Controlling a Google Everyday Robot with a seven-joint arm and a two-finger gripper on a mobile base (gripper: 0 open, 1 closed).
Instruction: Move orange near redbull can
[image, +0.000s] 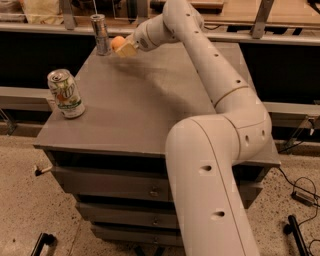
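Next, I let go of the orange on the grey cabinet top (122, 53), next to the foot of the redbull can. The orange is now held low over the surface.
The redbull can (101, 34), tall, slim and silver-grey, stands upright at the far left corner of the grey cabinet top (150, 100). The orange (118, 42) is a small round fruit held in my gripper (122, 47), just right of the can and close to it, low over the surface. The gripper is at the end of my white arm, which reaches across the top from the right. Its fingers are shut on the orange.
A white-and-green soda can (66, 93) stands upright near the front left edge of the top. Drawers are below the top. A shelf with a bag and metal posts runs behind. Cables lie on the floor at right.
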